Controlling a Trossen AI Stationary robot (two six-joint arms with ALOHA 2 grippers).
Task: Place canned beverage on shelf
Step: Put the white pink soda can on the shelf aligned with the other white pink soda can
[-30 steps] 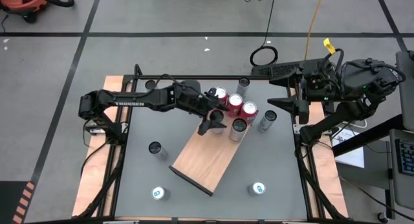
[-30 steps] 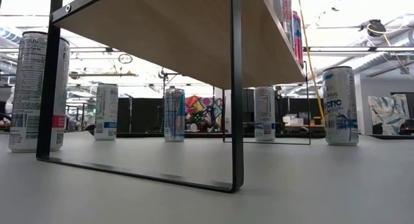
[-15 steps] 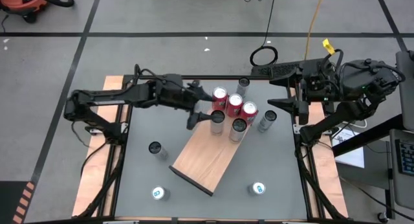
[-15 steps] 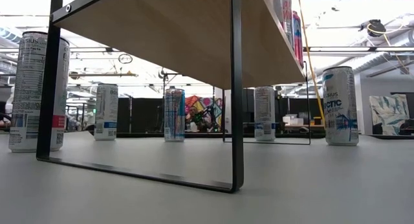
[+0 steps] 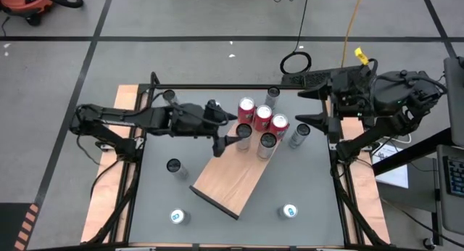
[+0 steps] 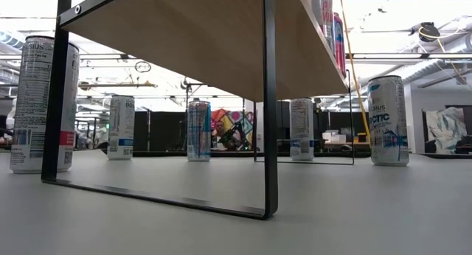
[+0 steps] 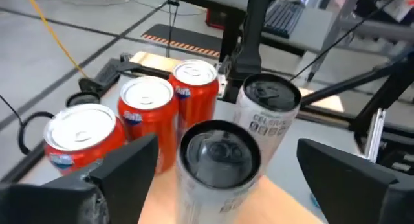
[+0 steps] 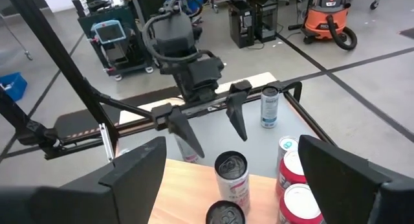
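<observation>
The two silver cans on the shelf have a gap between them, so the left gripper needs to grip the nearer silver can [image 5: 243, 133] and move it closer to the other.
The shelf [image 5: 230, 177], a light-brown board on black end frames, stands slantwise at mid-table; the low view shows its underside [image 6: 199, 41]. At its far end stand three red cans [image 5: 262, 114] and two silver cans [image 5: 244, 133], [image 5: 267, 143]. My left gripper [image 5: 225, 143] is open just left of the nearer silver can [image 7: 217, 160], its fingers apart in front of the can without touching it. My right gripper [image 5: 310, 108] is open and empty at the table's far right, facing the cans [image 8: 231, 172].
Loose cans stand on the grey table: far edge [image 5: 273, 95], right of the shelf [image 5: 299, 133], far left corner [image 5: 168, 96], left [image 5: 172, 166], near left [image 5: 179, 217] and near right [image 5: 288, 211]. The low view shows several of them [image 6: 388, 120].
My left gripper has drawn back from the silver can toward the table's left edge, then come a little way back toward the can. The can stays upright on the shelf.
</observation>
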